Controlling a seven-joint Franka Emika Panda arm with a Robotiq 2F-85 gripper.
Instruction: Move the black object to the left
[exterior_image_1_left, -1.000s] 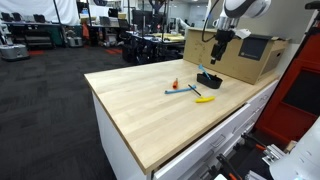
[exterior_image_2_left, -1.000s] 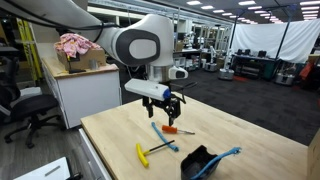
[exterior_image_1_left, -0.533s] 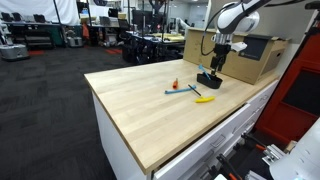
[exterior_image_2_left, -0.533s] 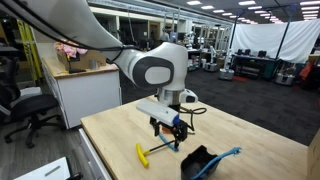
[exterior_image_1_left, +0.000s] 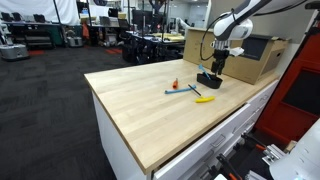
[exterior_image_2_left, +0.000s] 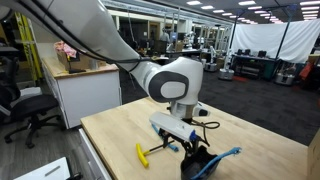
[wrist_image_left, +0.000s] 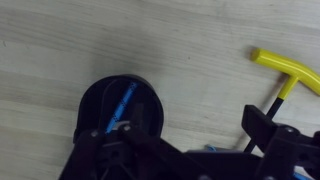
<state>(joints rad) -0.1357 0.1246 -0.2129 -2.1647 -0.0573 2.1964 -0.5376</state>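
Next, my gripper closes on the black object's rim (exterior_image_1_left: 205, 77) (wrist_image_left: 160, 119), on the side that faces the yellow item, with one finger inside it and one outside it.
The black object (exterior_image_1_left: 208, 79) is a low black holder with a blue bit sticking out; it sits on the wooden table near the far side. It also shows in an exterior view (exterior_image_2_left: 199, 163) and in the wrist view (wrist_image_left: 115, 112). My gripper (exterior_image_1_left: 216, 67) is low, right over the black object's edge, and it shows in an exterior view (exterior_image_2_left: 189, 148). In the wrist view my gripper (wrist_image_left: 175, 140) is open, with one finger over the black object and the other over the yellow item's black shaft. Nothing is held.
A thin blue tool (exterior_image_1_left: 183, 91), a flat yellow item (exterior_image_1_left: 204, 99) and a small orange piece (exterior_image_1_left: 174, 83) lie beside the black object. The yellow item also shows in the wrist view (wrist_image_left: 285, 72). A cardboard box (exterior_image_1_left: 240, 58) stands behind. The table edge is close.
My gripper has moved a little sideways above the black object and has come down close to it. The objects on the table have not moved.
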